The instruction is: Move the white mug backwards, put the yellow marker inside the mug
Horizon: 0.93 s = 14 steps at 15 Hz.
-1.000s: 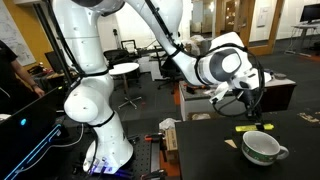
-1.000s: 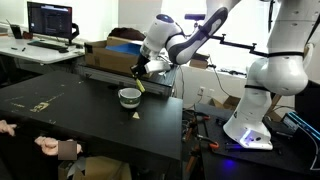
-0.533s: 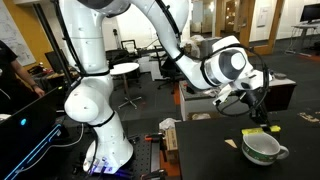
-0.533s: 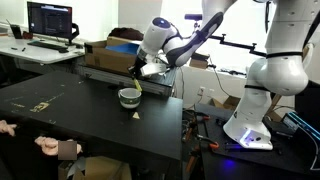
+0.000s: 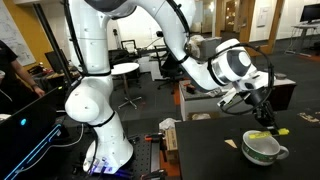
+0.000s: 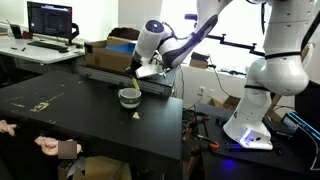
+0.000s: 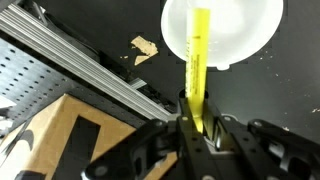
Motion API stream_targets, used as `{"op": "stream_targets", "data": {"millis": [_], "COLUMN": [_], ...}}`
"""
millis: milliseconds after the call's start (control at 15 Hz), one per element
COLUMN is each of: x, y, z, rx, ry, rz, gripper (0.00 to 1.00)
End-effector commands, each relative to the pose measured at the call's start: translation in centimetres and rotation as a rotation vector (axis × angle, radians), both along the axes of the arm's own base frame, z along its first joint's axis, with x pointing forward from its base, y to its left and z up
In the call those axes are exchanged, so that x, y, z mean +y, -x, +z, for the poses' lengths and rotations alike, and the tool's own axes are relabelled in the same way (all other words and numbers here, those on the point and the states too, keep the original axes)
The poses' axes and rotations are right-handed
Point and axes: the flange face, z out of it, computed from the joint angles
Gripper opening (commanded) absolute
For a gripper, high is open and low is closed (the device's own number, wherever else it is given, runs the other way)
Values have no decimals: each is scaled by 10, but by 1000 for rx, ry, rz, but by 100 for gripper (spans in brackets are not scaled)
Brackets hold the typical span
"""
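The yellow marker, now at the mug's rim, will be let go by my gripper inside the white mug (image 5: pixel 266 147) (image 7: pixel 215 29), on the side by the mug's handle.
The white mug (image 5: pixel 262 148) sits on the dark table and also shows in an exterior view (image 6: pixel 129 97). In the wrist view it is a white round opening (image 7: pixel 240 30) at the top. My gripper (image 7: pixel 195 125) is shut on the yellow marker (image 7: pixel 199 60), which points from the jaws out over the mug's opening. In both exterior views the gripper (image 5: pixel 262 118) (image 6: pixel 137 76) hangs just above the mug, with the marker (image 5: pixel 266 131) at the mug's rim.
A cardboard box (image 6: pixel 108 52) stands behind the mug, next to a metal rail (image 7: pixel 90 70). A small tan scrap (image 6: pixel 135 112) (image 7: pixel 143 50) lies on the table near the mug. A person's hand (image 6: pixel 50 147) rests at the table's near edge.
The gripper has carried the marker sideways and down from beside the mug to directly over the mug's opening. The mug has not moved.
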Motion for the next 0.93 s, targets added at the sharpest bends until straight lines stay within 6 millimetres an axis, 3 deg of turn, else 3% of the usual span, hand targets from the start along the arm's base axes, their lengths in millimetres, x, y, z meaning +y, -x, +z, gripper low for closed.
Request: {"op": "stream_targets", "data": {"millis": [0,800,867], "x": [-2,-2,-2], "y": [-17,-47,-48], "z": [-5,-29,-31], "rx": [-14,-13,-9], "ry": [58,103,101], "rz": [-27,-35,-34], "gripper": [5,5,28]}}
